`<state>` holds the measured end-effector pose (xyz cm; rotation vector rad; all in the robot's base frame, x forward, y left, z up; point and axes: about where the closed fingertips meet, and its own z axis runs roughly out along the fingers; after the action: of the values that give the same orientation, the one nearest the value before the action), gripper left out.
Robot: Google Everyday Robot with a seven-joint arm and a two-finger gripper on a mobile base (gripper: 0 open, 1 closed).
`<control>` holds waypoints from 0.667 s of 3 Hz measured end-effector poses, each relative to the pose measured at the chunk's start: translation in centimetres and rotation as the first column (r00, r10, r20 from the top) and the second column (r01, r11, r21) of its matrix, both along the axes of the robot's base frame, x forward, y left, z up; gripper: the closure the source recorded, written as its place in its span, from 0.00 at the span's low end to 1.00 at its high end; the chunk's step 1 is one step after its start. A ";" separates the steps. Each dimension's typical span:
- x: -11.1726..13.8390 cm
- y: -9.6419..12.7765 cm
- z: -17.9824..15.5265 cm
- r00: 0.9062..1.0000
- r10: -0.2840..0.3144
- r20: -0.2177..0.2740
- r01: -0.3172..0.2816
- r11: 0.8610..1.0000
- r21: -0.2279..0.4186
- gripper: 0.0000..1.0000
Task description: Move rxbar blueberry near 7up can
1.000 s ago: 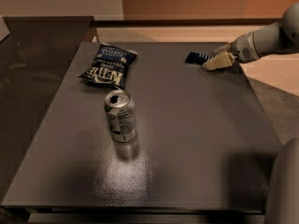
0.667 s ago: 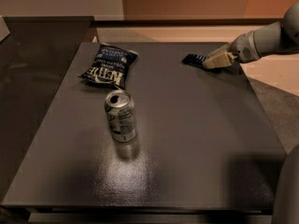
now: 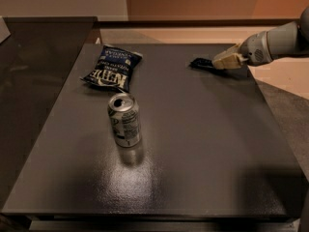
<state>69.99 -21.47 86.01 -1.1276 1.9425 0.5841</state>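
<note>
Next, my gripper sets the rxbar blueberry down on the table (image 3: 172, 118) next to the 7up can, on the side that faces my gripper.
The rxbar blueberry (image 3: 200, 63) is a small dark flat bar near the far right of the dark table (image 3: 193, 144). My gripper (image 3: 221, 62), with cream fingers, reaches in from the right and is shut on the bar's right end, holding it at or just above the tabletop. The 7up can (image 3: 124, 119) is silvery-grey and stands upright left of the table's middle, well apart from the bar and nearer the camera.
A crinkled dark-blue chip bag (image 3: 112, 68) lies at the far left of the table, behind the can. The table's right edge drops to a tan floor (image 3: 285, 76). A dark counter (image 3: 29, 71) runs along the left.
My gripper has stayed almost in place, only shifting its angle slightly and tilting the bar with it. The can and the chip bag have not moved.
</note>
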 end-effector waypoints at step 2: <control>-4.2 2.7 1.3 0.996 0.088 -0.009 -0.087 0.996 0.035 1.00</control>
<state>65.82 -18.75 87.33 -1.1946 1.8921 0.6692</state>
